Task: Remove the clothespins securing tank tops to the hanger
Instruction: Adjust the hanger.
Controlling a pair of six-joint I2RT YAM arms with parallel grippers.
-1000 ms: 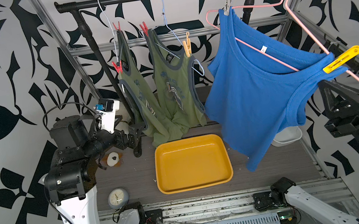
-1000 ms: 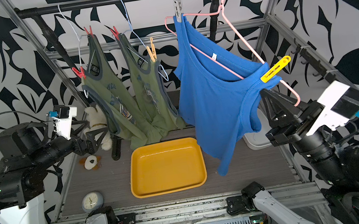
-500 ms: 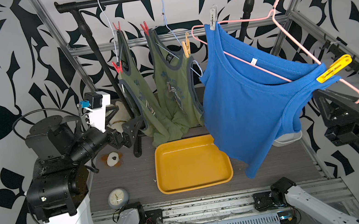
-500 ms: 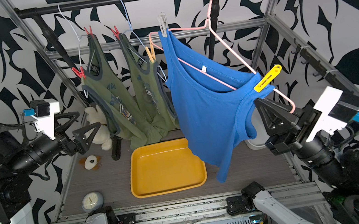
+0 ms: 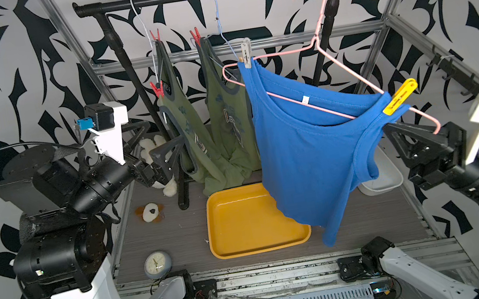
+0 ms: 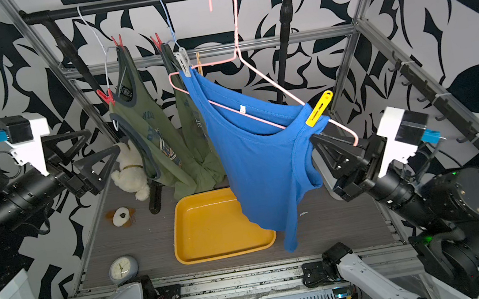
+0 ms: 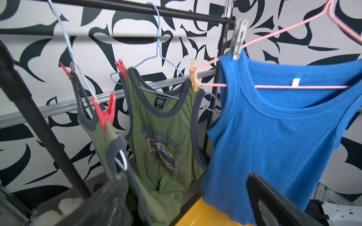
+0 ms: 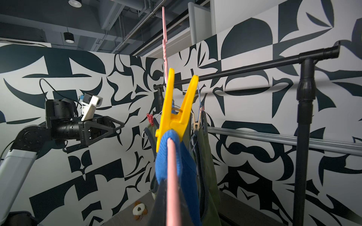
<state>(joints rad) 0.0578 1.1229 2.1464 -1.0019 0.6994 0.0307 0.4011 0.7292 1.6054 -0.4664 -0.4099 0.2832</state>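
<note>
The pink hanger has a hook above its sloping arms. Next, my left gripper needs to grab it at the base of its hook point(image 7: 330, 2), just above where those arms meet.
A blue tank top point(image 5: 312, 152) hangs on a pink hanger point(image 5: 343, 54) that is off the rod. My right gripper point(image 5: 393, 130) is shut on the hanger's lower end. A grey clothespin point(image 5: 247, 52) pins one strap and a yellow clothespin point(image 8: 176, 115) pins the strap by my right gripper. Two green tank tops point(image 5: 186, 123) point(image 5: 227, 120) hang on wire hangers with red clothespins point(image 7: 105, 113) point(image 7: 121, 68) point(image 7: 65, 70) and a yellow one point(image 7: 193, 78). My left gripper point(image 5: 159, 139) is open beside the nearer green top, holding nothing.
A yellow tray point(image 5: 255, 218) lies on the floor under the blue top. A white tub point(image 5: 381, 180) sits behind it. A plush toy point(image 6: 130, 173), a small round toy point(image 5: 151, 212) and a clock point(image 5: 157, 264) lie at the left. The black rack pole point(image 5: 139, 88) stands near my left gripper.
The right arm has swung the pink hanger and blue top leftward, close to the green tops. The left arm has drawn back and its open gripper has risen.
</note>
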